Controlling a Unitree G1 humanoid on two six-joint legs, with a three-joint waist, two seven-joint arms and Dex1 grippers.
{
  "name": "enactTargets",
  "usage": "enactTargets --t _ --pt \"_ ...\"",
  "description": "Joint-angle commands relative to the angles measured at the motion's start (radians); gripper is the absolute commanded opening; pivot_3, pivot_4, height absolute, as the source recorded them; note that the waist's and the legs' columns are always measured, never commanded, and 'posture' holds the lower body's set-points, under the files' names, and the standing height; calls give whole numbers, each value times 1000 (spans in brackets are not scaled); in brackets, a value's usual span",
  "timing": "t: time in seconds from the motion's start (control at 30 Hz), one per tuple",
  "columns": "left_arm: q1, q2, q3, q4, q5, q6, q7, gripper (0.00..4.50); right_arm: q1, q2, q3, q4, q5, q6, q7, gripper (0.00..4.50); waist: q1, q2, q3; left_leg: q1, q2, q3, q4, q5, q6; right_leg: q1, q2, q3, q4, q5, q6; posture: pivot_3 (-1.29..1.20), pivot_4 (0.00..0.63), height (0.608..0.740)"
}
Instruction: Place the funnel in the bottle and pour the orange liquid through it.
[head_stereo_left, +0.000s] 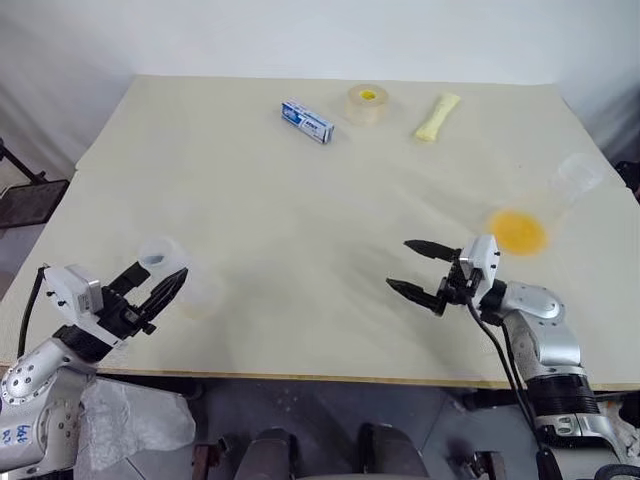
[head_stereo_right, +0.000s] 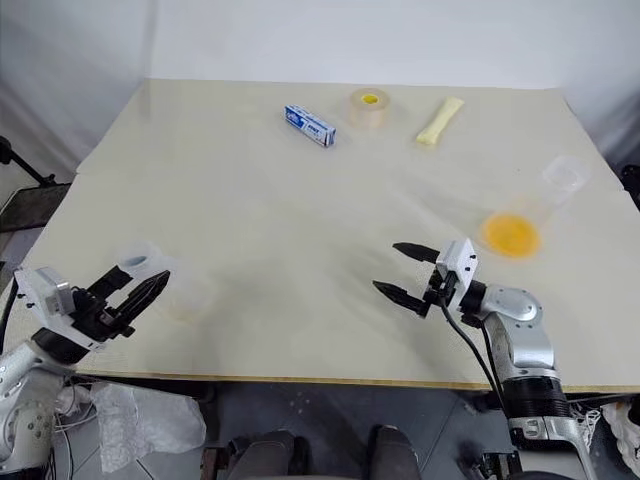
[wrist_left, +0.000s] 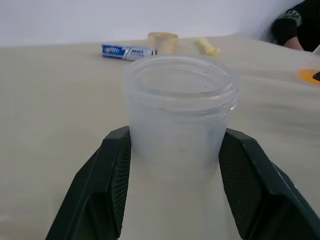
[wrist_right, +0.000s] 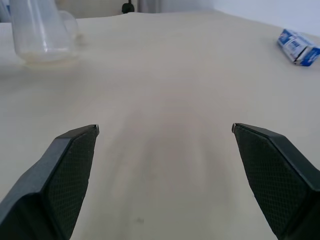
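Note:
Next, my left gripper releases the bottle on the bare table just off my right gripper's fingertips (head_stereo_left: 349, 255).
The bottle (wrist_left: 180, 100) is clear, with a wide threaded mouth, and stands near the table's front left corner (head_stereo_left: 158, 254). My left gripper (head_stereo_left: 163, 272) has a black finger pressed against each side of it, below the mouth. The orange liquid (head_stereo_left: 517, 232) lies shallow in the bottom of a tall clear flask (head_stereo_left: 577, 176) at the right of the table. My right gripper (head_stereo_left: 399, 264) hovers open and empty, a hand's width to the left of that flask, pointing left. In the right wrist view its fingers (wrist_right: 75, 150) frame bare table with the bottle (wrist_right: 37, 30) far off. I cannot pick out the funnel.
At the far side of the table (head_stereo_left: 300, 220) lie a blue-and-white box (head_stereo_left: 306, 121), a tape roll (head_stereo_left: 367, 104) with a yellow centre, and a pale yellow wrapped stick (head_stereo_left: 437, 116). The wide stretch between my two grippers holds nothing. The table's front edge runs just below both hands.

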Motion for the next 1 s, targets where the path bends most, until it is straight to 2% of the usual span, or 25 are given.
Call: enactTargets --t 0.03,0.1,0.2,0.3,0.47,0.73,1.0 --pt "-78 44 -13 28 -13 0 -52 2254 20 -17 -34 -56 17 -9 -15 4500 4 0 0 0 0 0 0 0 0 0 0 0 0 0 0 0 150 740" --pt "-139 65 -45 56 2 2 -78 2254 28 -20 -39 -69 17 -9 -26 4500 3 0 0 0 -1 0 0 0 0 0 0 0 0 0 0 0 150 740" --pt "-371 84 -182 191 59 7 -154 2254 62 -42 -64 -127 28 16 -50 4500 12 0 0 -1 -2 1 1 0 0 0 0 -1 2 0 0 0 150 740" --pt "-589 23 -292 366 112 -29 -222 2254 108 -74 -83 -175 41 39 -46 4500 14 -1 -1 -3 -4 3 5 0 0 0 0 -3 5 0 0 0 150 740" --pt "-806 -83 -417 580 190 -77 -322 2254 176 -138 -112 -263 95 107 -8 4500 2 -2 0 -3 -4 6 5 -1 -1 -2 1 -7 6 0 0 0 150 740" --pt "-991 -238 -516 831 297 -195 -395 2254 250 -183 -161 -362 125 154 -35 4500 5 -6 2 -3 -3 10 6 -1 0 -3 1 -8 5 0 1 0 150 740" --pt "-1044 -313 -542 946 385 -271 -378 2254 317 -152 -161 -472 142 179 -108 4500 9 -6 2 -6 -3 9 8 -1 0 -3 0 -10 5 0 1 0 150 740"
